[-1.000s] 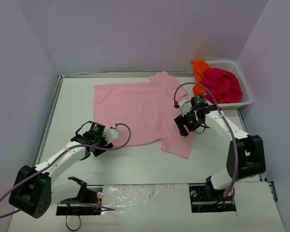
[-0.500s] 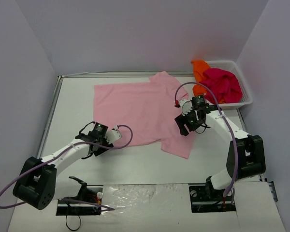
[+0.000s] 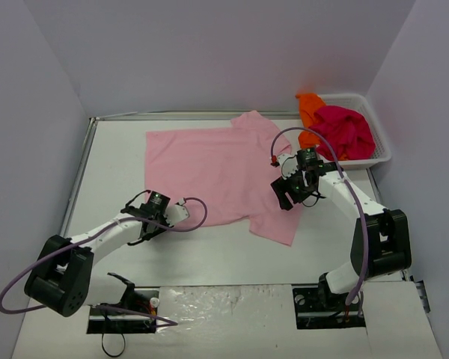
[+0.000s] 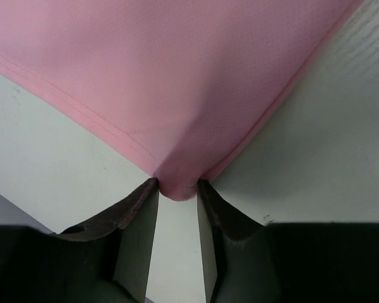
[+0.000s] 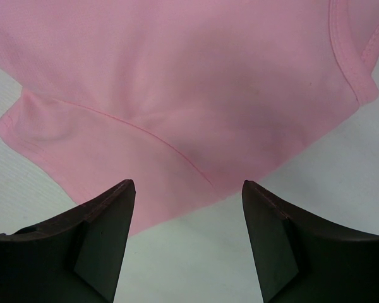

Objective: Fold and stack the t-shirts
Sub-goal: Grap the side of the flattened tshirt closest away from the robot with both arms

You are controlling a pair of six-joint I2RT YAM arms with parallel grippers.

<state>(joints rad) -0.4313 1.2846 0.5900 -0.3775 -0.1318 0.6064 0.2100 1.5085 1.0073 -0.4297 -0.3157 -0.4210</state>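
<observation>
My right gripper will next grab the near sleeve's cuff corner (image 3: 289, 243), on the shoulder side of the light pink t-shirt.
The light pink t-shirt (image 3: 209, 168) lies spread flat on the white table, also seen in the left wrist view (image 4: 189, 69) and the right wrist view (image 5: 177, 95). My left gripper (image 3: 153, 218) is at its near left hem corner, fingers closed narrowly on the bunched corner (image 4: 177, 184). My right gripper (image 3: 288, 196) is open (image 5: 188, 186), hovering over the shirt's right edge by the sleeve seam, holding nothing. A magenta-red t-shirt (image 3: 346, 131) and an orange t-shirt (image 3: 310, 105) lie crumpled in the basket.
The white mesh basket (image 3: 382, 155) stands at the back right corner. Grey walls close in the table on three sides. The table's raised left edge (image 3: 78, 179) runs beside the left arm.
My left gripper has moved down to the shirt's near left corner and closed on it. My right gripper has barely moved.
</observation>
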